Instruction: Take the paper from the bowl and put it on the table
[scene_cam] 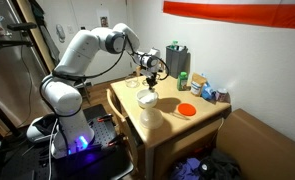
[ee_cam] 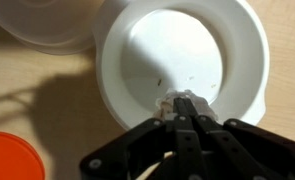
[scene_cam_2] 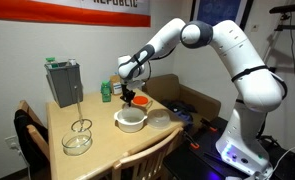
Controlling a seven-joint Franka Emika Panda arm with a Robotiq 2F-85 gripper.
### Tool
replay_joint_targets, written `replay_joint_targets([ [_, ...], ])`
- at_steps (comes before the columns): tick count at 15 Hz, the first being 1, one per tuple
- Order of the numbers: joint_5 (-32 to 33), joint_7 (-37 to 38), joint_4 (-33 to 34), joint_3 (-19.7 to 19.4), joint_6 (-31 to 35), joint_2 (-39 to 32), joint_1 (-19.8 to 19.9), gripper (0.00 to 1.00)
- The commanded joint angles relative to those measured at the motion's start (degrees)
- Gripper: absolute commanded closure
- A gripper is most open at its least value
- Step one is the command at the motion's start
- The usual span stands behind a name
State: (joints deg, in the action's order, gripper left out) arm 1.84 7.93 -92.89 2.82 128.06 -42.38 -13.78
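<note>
Next, I let go of the crumpled paper on the table (scene_cam: 162, 105) (ee_cam: 80, 80) between the two bowls, towards the orange disc.
The small white bowl (ee_cam: 152, 50) fills the wrist view and stands on the tan wooden table (ee_cam: 32, 95). My gripper (ee_cam: 184, 104) is shut on the small white crumpled paper (ee_cam: 169, 102), which peeks out at the fingertips over the bowl's near side. In both exterior views the gripper (scene_cam: 149, 73) (scene_cam_2: 127, 93) hangs a little above the bowl (scene_cam: 147, 99) (scene_cam_2: 131, 120). The paper is too small to make out in the exterior views.
A flat orange disc (ee_cam: 7, 155) (scene_cam: 187, 108) (scene_cam_2: 140, 100) lies beside the bowl. A pale see-through lid lies next to it. A glass bowl with a whisk (scene_cam_2: 77, 140), a grey box (scene_cam_2: 64, 82) and green items (scene_cam: 183, 82) also stand on the table.
</note>
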Motion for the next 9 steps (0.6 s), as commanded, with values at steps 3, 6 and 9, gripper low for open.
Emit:
replay_joint_targets([
  [3,0.37,4.53,-14.34,-1.46,8.13,10.21,0.74,1.00],
  [6,-0.28,6.61,-22.32,-2.20,13.63,14.75,1.86,1.00],
  [9,-0.98,8.25,-29.96,-3.02,18.89,18.76,3.15,1.00],
])
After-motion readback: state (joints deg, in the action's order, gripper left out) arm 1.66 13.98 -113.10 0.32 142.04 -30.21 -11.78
